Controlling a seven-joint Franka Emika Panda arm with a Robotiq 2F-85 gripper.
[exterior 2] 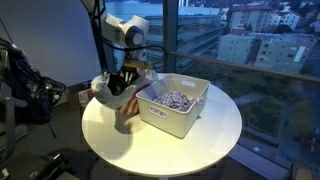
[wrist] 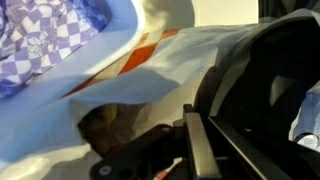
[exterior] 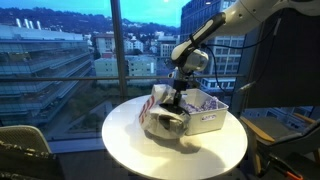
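Observation:
Next, the gripper releases the black pan inside the white bin (exterior: 195, 102), beside the purple-and-white checkered cloth.
A white plastic bag (exterior: 163, 119) with orange stripes stands crumpled on the round white table (exterior: 170, 155), against the side of a white bin (exterior: 208, 118). My gripper (exterior: 178, 96) reaches down to the bag's mouth and is shut on the edge of a black pan. In both exterior views the gripper (exterior 2: 128, 82) is at the bag (exterior 2: 122, 108) next to the bin (exterior 2: 178, 118). In the wrist view the white bag (wrist: 170, 70) fills much of the picture, and the dark fingers (wrist: 200, 150) of the gripper (wrist: 195, 125) are pressed together on the black pan's edge. Brown contents (wrist: 105, 125) show inside the bag's mouth.
The bin holds a crumpled purple-and-white checkered cloth (exterior 2: 172, 99), also seen in the wrist view. Tall windows (exterior: 60, 50) stand behind the table (exterior 2: 200, 145). A dark chair (exterior: 25, 150) and dark equipment (exterior 2: 25, 85) stand near the table.

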